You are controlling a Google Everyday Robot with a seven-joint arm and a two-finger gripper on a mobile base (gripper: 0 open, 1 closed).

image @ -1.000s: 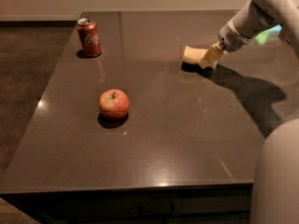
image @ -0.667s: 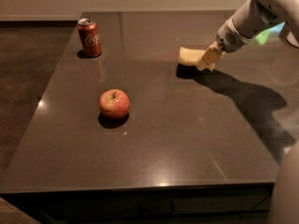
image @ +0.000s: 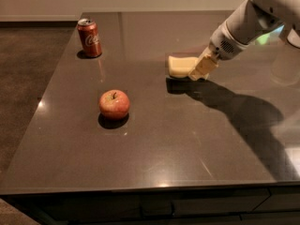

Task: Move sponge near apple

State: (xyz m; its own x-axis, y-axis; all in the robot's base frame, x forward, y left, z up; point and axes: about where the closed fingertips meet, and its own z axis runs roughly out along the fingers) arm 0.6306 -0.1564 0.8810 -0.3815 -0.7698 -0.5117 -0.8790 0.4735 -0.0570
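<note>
Next, my gripper releases the sponge on the table (image: 153, 106) next to the red apple, on the side that faces the shadow of the arm.
The pale yellow sponge (image: 181, 65) is held at its right end by my gripper (image: 198, 70), a little above the dark table (image: 154, 144), with its shadow just below. The gripper is shut on the sponge; my white arm reaches in from the upper right. The red apple (image: 114, 104) with a short dark stem sits on the table left of centre, well to the left of and nearer than the sponge.
A red soda can (image: 89, 37) stands upright near the table's far left corner. The table's left edge drops to a dark carpeted floor (image: 23, 74). The arm's shadow lies across the table's right half.
My gripper has carried the sponge to the left and toward the near side, closer to the apple. The apple and the can have not moved.
</note>
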